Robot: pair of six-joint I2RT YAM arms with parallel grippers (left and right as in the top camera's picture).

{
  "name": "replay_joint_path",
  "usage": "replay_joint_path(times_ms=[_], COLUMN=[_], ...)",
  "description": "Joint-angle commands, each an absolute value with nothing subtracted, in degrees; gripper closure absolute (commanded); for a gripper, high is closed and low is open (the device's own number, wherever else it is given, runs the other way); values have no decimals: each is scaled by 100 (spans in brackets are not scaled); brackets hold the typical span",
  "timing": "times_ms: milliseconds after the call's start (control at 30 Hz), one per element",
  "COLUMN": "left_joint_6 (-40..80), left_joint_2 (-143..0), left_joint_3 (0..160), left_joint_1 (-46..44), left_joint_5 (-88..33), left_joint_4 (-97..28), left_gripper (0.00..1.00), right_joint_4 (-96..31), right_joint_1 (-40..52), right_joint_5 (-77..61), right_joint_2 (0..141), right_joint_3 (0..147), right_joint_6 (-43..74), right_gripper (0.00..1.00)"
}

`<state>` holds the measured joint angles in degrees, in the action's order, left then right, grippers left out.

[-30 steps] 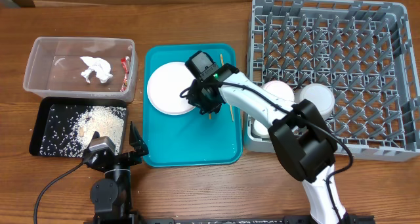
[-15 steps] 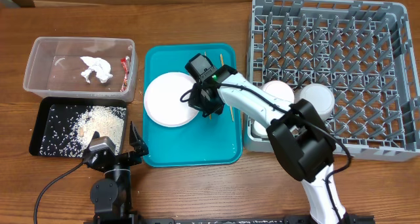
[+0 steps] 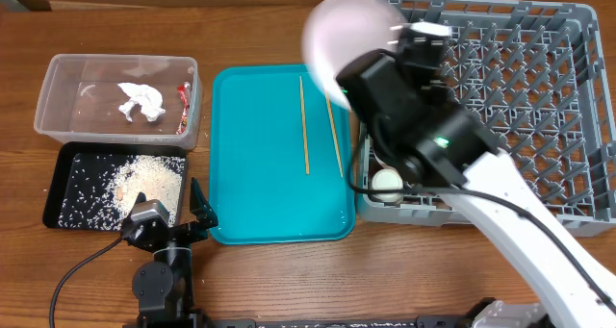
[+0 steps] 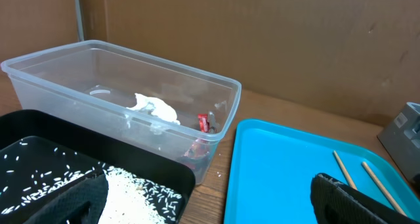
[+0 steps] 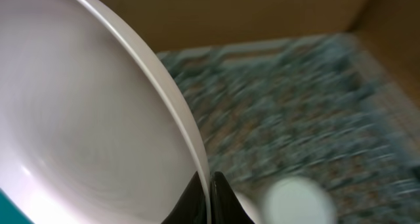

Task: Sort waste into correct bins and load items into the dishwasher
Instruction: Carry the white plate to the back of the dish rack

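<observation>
I need to set the round white plate among the far pegs of the grey dish rack point(image 3: 439, 32), toward the teal tray, using my right gripper.
My right gripper point(image 5: 209, 188) is shut on the rim of the round white plate point(image 3: 351, 30), held high and blurred over the left edge of the grey dish rack point(image 3: 539, 97); the plate fills the left part of the right wrist view point(image 5: 85, 112). Two chopsticks point(image 3: 305, 126) lie on the teal tray point(image 3: 269, 217). A white bowl or cup point(image 3: 387, 181) shows in the rack under the arm. The clear tub point(image 3: 58, 116) holds the white napkin point(image 3: 138, 99) and the red wrapper point(image 3: 181, 95). The black tray point(image 3: 67, 169) holds rice point(image 3: 149, 179). My left gripper point(image 4: 210, 198) is open and low by the black tray.
The teal tray lies between the bins and the rack. The right arm point(image 3: 520, 213) crosses the rack's front edge. Bare wooden table point(image 3: 404, 280) lies in front. In the left wrist view the tub point(image 4: 216, 112) and the teal tray point(image 4: 282, 171) stand ahead.
My right gripper has lifted the plate off the teal tray and swung it up and right toward the rack. The chopsticks now lie uncovered. The left arm has not moved.
</observation>
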<state>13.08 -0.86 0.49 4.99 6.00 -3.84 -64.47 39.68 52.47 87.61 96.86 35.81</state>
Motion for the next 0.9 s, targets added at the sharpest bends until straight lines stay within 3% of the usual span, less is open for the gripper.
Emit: replay_joint_path(times_ms=[0, 333, 700, 867], left_joint_6=[1240, 1240, 1240, 1240], left_joint_2=[-25, -25, -25, -25], left_joint_3=[27, 27, 27, 27], left_joint_1=[534, 534, 534, 534], left_joint_5=[611, 611, 609, 611], left_joint_4=[-373, -373, -373, -373], left_gripper=[0, 0, 0, 0], right_joint_4=[-6567, -6514, -6335, -6493], right_joint_1=[3758, 2287, 2056, 2078], right_joint_5=[8173, 7568, 6097, 5636], right_joint_2=[8724, 9725, 10814, 10814], right_joint_3=[9723, 9660, 9660, 9660], right_joint_6=[3367, 2687, 2547, 2547], right_gripper=[96, 96, 96, 84])
